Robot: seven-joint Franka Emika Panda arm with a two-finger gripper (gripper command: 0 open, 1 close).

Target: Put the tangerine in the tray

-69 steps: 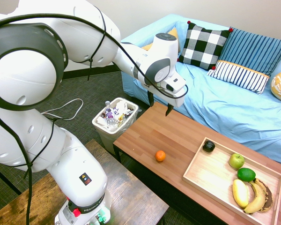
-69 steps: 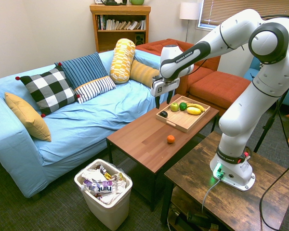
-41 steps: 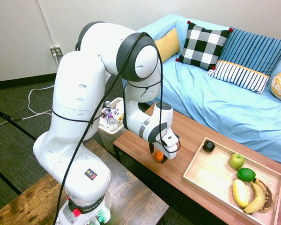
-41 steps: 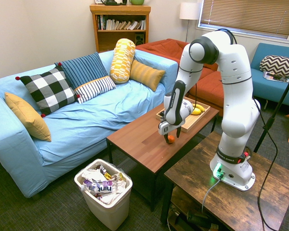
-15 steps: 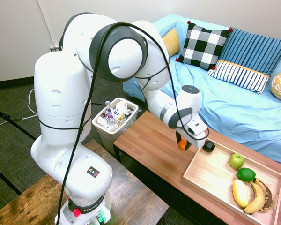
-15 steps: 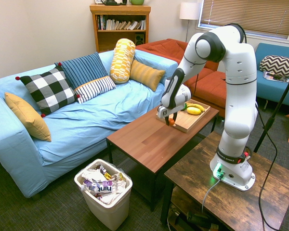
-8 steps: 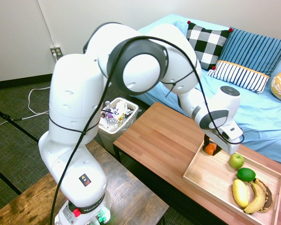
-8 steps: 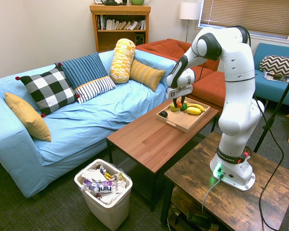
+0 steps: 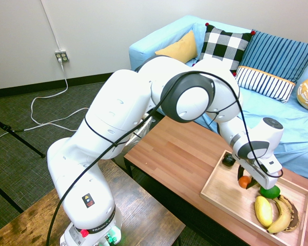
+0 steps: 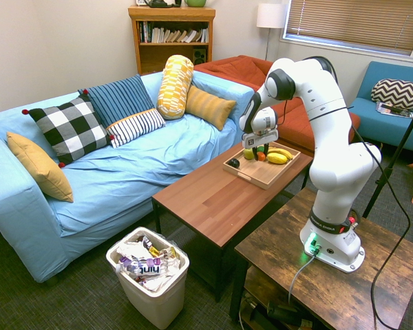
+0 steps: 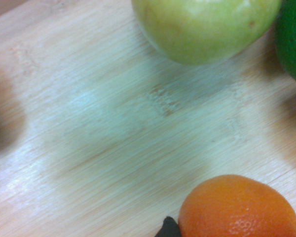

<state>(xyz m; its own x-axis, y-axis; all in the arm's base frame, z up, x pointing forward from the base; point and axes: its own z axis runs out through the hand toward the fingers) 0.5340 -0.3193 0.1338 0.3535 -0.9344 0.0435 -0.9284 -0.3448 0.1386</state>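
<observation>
Next, I release the tangerine, now low over the light wooden tray, on the bare wood [image 9: 237, 188] between the dark fruit and the bananas.
The tangerine [image 9: 244, 182] is a small bright orange fruit, and my gripper [image 9: 247, 184] is shut on it. It hangs low over the light wooden tray [image 9: 211, 197], in the part near the sofa, close to the green fruit. In the second exterior view the tangerine [image 10: 261, 156] shows just under the gripper [image 10: 259, 152], inside the tray [image 10: 250, 178]. The wrist view has the tangerine [image 11: 239, 207] close above the tray's wood [image 11: 89, 123]. Whether it touches the wood I cannot tell.
A green apple [image 11: 202, 27] and a lime [image 9: 270, 192] lie right beside the tangerine. A dark fruit [image 9: 228, 160] sits in the tray's corner and bananas [image 9: 269, 211] lie at its far end. The tray rests on a brown coffee table [image 9: 174, 148] beside the blue sofa [image 9: 256, 110].
The gripper has carried the tangerine from the tray's corner by the dark fruit further in over the tray, toward the apple and lime, and somewhat lower. It stays shut on the fruit.
</observation>
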